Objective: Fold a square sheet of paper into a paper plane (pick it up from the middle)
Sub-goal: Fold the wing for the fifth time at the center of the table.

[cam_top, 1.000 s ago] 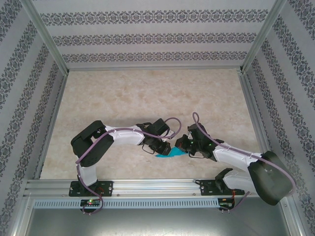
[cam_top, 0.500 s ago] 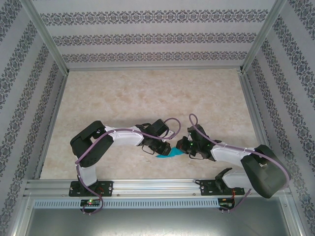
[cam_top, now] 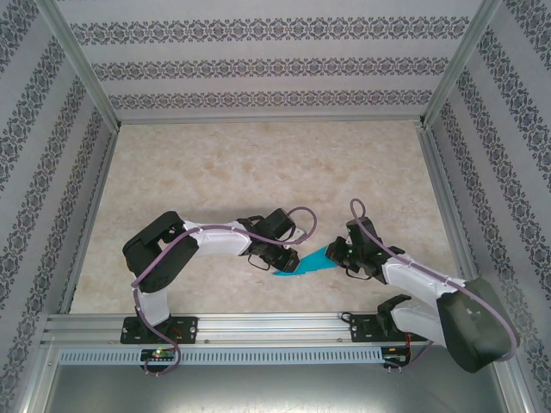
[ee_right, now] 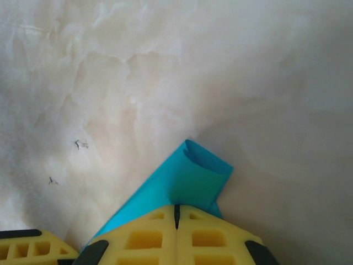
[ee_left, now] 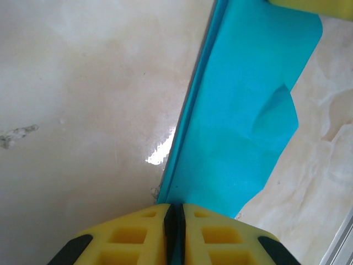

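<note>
My right gripper should back off and come down closed on the paper (cam_top: 312, 261) near the middle, because it is at the paper's curled end, far from its middle.
The square sheet of paper (cam_top: 308, 264) is teal-blue and folded into a narrow creased shape, lying on the table and held by the left gripper only. My left gripper (cam_top: 281, 258) is shut on its left end; in the left wrist view the yellow fingers (ee_left: 220, 237) pinch the folded edge of the paper (ee_left: 242, 110). My right gripper (cam_top: 341, 254) is shut on nothing, its tips pressing on the paper near the right end. Past the right gripper (ee_right: 177, 207) a short curled flap of the paper (ee_right: 196, 176) sticks out. I cannot tell whether this shape is the paper plane.
The marbled beige table (cam_top: 258, 172) stretches away behind the grippers. Metal frame rails (cam_top: 258, 327) run along the near edge and both sides, and patterned walls close in the space. A yellow finger (ee_right: 27, 245) of the left gripper shows at the lower left of the right wrist view.
The right gripper has drawn to the right, away from the left one, and more teal paper now shows stretched between them. The left arm has stayed put.
</note>
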You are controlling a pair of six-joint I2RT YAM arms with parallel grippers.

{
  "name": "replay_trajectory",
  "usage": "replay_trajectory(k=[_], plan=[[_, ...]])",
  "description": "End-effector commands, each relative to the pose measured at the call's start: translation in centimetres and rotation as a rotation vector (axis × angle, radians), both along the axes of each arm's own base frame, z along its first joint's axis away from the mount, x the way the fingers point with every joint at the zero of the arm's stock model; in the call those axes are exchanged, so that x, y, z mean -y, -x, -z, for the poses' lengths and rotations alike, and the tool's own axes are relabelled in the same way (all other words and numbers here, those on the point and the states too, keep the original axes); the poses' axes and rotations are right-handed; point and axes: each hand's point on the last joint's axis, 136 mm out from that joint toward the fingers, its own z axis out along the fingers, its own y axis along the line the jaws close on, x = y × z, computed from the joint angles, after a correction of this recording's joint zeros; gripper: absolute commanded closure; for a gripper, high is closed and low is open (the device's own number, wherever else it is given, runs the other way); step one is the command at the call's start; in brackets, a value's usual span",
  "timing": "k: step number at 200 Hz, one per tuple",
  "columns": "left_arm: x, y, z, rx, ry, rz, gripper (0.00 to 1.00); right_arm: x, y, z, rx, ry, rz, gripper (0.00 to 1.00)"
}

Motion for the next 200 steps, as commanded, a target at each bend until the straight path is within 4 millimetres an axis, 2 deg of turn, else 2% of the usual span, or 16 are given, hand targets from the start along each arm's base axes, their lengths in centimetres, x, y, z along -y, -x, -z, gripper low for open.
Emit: replay_trajectory(k=[1, 21, 47, 87, 100, 104, 116, 172, 200], plan=[[-6.5, 3.5, 6.4, -0.136, -0.297, -0.009, 0.83, -0.2, 0.2, -1.8, 0.04, 0.01, -0.033, 1.0], [-6.2, 3.3, 6.3, -0.133, -0.288, -0.012, 0.83, -1.6, 0.6, -3.1, 0.06, -0.05, -0.047, 1.0], [-6.0, 3.2, 6.2, -0.131, -0.283, -0.014, 0.83, -3.9, 0.7, -3.8, 0.07, -0.112, -0.063, 1.0], [-5.9, 3.3, 6.1, -0.134, -0.277, -0.012, 0.83, -6.1, 0.0, -1.9, 0.052, -0.122, -0.11, 1.0], [-5.8, 3.1, 6.0, -0.131, -0.274, -0.013, 0.83, -5.7, -0.1, -0.9, 0.045, -0.083, -0.11, 1.0], [-5.8, 3.2, 6.0, -0.13, -0.277, -0.012, 0.83, -6.1, -1.0, -1.6, 0.066, -0.086, -0.109, 1.0], [-5.9, 3.2, 6.0, -0.13, -0.277, -0.011, 0.83, -5.5, -1.4, -1.0, 0.057, -0.066, -0.104, 1.0], [-6.4, 3.4, 6.3, -0.131, -0.294, -0.008, 0.83, -1.4, -2.5, 1.4, 0.004, 0.075, -0.072, 1.0], [-6.6, 3.5, 6.4, -0.136, -0.298, -0.01, 0.83, 0.1, -2.8, 2.1, -0.028, 0.114, -0.062, 1.0]])
